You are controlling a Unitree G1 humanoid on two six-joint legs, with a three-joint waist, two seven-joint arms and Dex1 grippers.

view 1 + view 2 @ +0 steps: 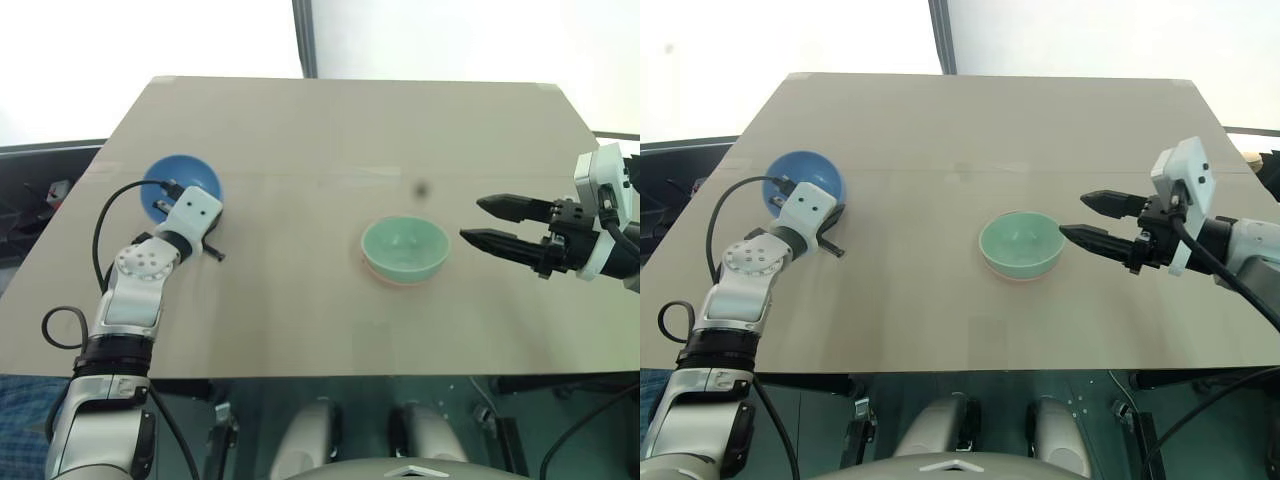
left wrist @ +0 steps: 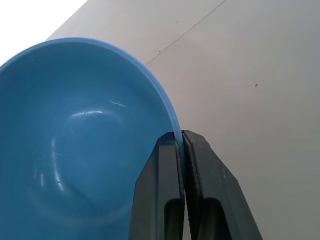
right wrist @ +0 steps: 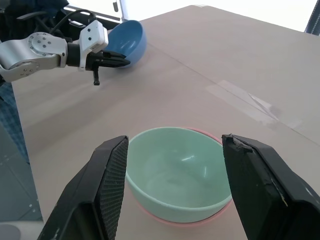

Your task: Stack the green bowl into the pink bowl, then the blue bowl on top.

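The robot's left gripper should release the blue bowl inside the green bowl (image 1: 405, 243), which sits nested in the pink bowl. The blue bowl still sits on the table.
The blue bowl (image 1: 178, 180) is held tilted above the table's left, and my left gripper (image 2: 181, 137) is shut on its near rim, one finger inside and one outside. Near the middle of the table the green bowl (image 1: 404, 248) rests nested in the pink bowl (image 1: 388, 280), of which only a thin rim shows beneath it. My right gripper (image 1: 480, 220) hovers open just right of that stack, fingers pointing toward it, nothing between them. In the right wrist view the green bowl (image 3: 176, 172) lies between and beyond the open fingers (image 3: 107, 182), with the blue bowl (image 3: 127, 37) farther off.
The tan tabletop (image 1: 330, 130) is bare behind and between the bowls. A small dark spot (image 1: 421, 187) behind the stack in the left eye view is a smudge on the lens. A black cable (image 1: 105, 215) loops off my left wrist at the table's left edge.
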